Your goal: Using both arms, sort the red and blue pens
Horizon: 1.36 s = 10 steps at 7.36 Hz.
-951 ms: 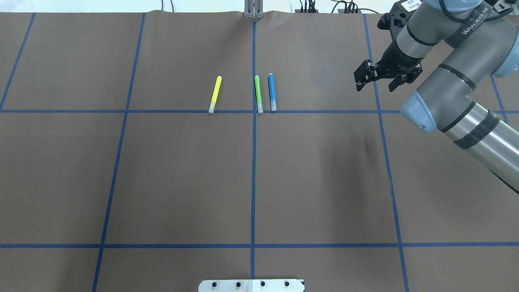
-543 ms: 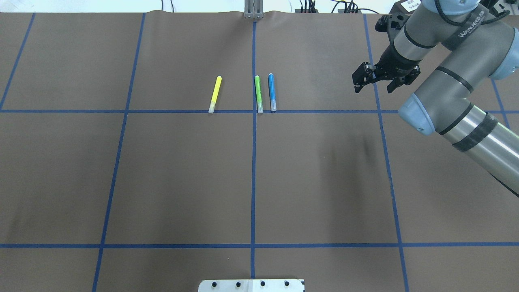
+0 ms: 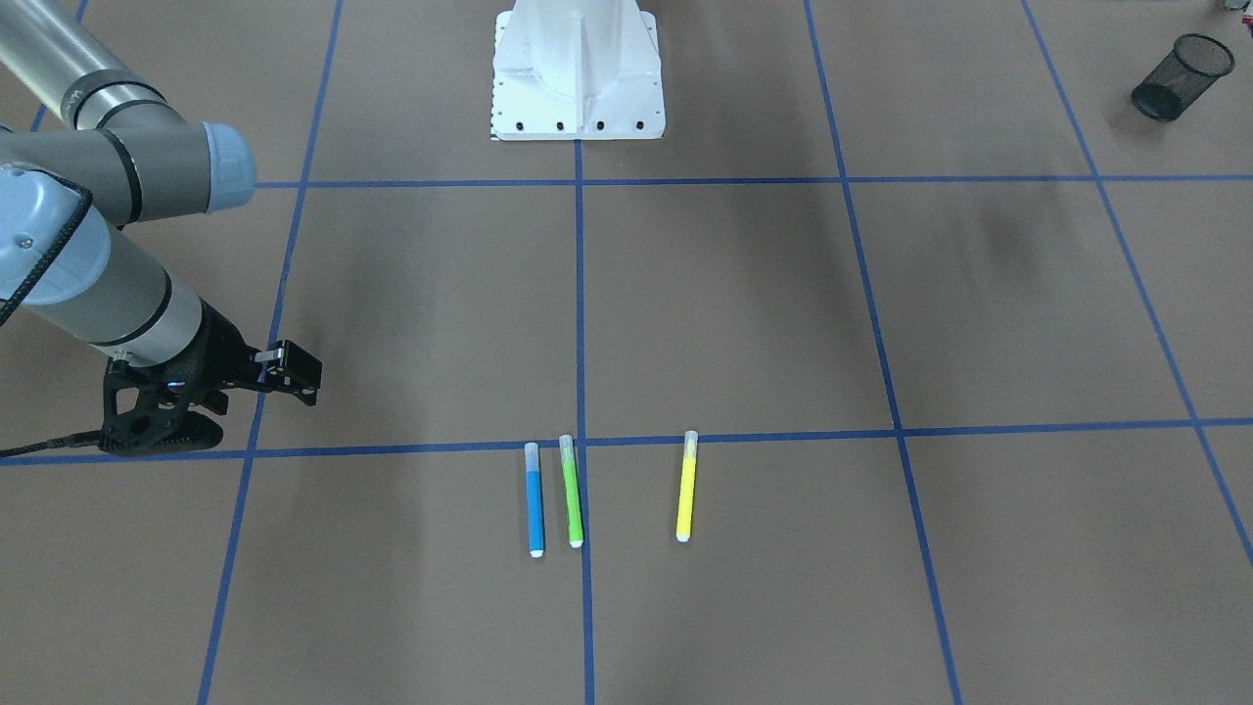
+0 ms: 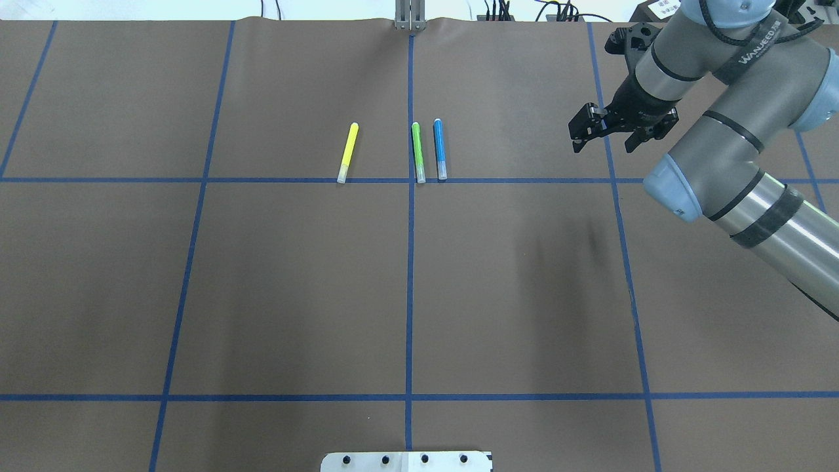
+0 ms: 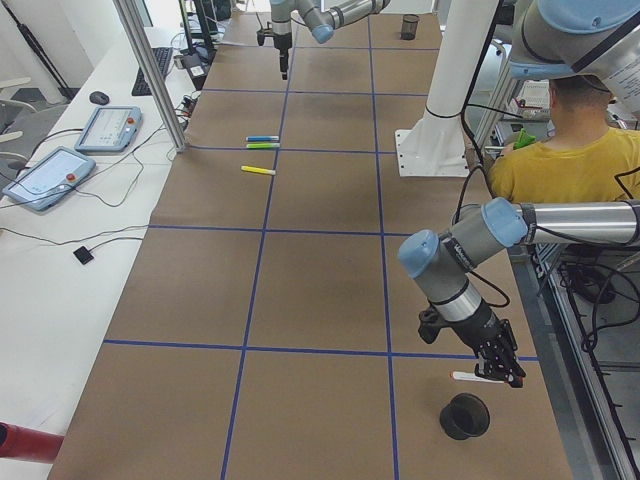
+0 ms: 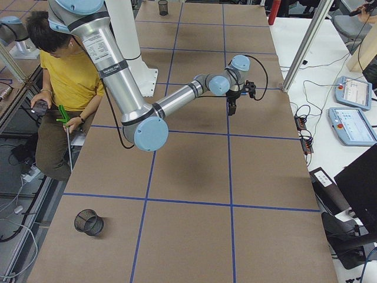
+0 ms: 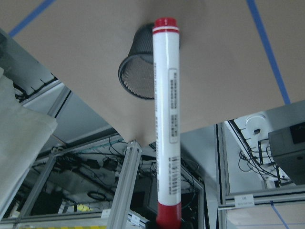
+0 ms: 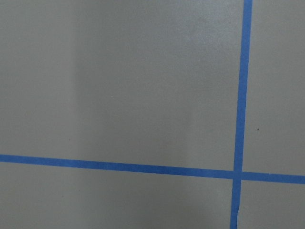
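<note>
I should let go of the red pen with my left gripper inside the opening of the black mesh cup [image 3: 1200,55] [image 7: 138,75]. The pen now hangs just above that cup.
The red pen [image 7: 167,124], white-barrelled with red ends, hangs over a black mesh cup [image 7: 138,71] in the left wrist view. My left gripper [image 5: 498,372] is shut on its lower end, near the table's edge just above that cup [image 5: 465,415]. The blue pen [image 4: 439,149] lies on the brown mat by the centre line, also seen from the front [image 3: 534,499]. My right gripper [image 4: 604,139] hovers open and empty well to the right of it, over a blue tape line; the right wrist view shows only bare mat.
A green pen [image 4: 417,152] lies right beside the blue one, and a yellow pen [image 4: 347,152] lies further left. A second mesh cup [image 5: 409,25] stands at the far end. A person in a yellow shirt [image 5: 560,150] sits behind the robot base [image 3: 578,69].
My right gripper has barely moved, still open. The three pens on the mat have not moved.
</note>
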Tool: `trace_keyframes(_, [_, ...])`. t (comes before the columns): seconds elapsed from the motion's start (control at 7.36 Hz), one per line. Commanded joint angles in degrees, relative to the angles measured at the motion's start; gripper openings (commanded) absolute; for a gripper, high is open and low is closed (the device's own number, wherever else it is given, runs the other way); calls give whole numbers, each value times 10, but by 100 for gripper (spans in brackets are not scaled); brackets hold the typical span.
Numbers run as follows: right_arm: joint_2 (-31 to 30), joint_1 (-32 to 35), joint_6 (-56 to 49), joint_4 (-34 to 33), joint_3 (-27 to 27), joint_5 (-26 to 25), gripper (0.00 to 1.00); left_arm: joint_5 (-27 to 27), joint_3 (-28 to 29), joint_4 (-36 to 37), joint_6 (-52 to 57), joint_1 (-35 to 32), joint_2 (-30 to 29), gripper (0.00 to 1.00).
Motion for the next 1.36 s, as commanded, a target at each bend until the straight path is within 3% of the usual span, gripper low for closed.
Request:
trace_keyframes(0.0, [-5,-7,0,7,1,-1,100,-5,77,-63,2,1,3,0])
trace_keyframes(0.14, [-11,-7,3,21,1,-1,100,-22,105,-90,14,1,3,0])
trace_keyframes(0.54, [-18,-10,3,24,4,-1,100,-97,114,-92,43,1,3,0])
trace_keyframes(1.22, [-21,-17,13,24,13,-11,100,-102,161,-145,43,1,3,0])
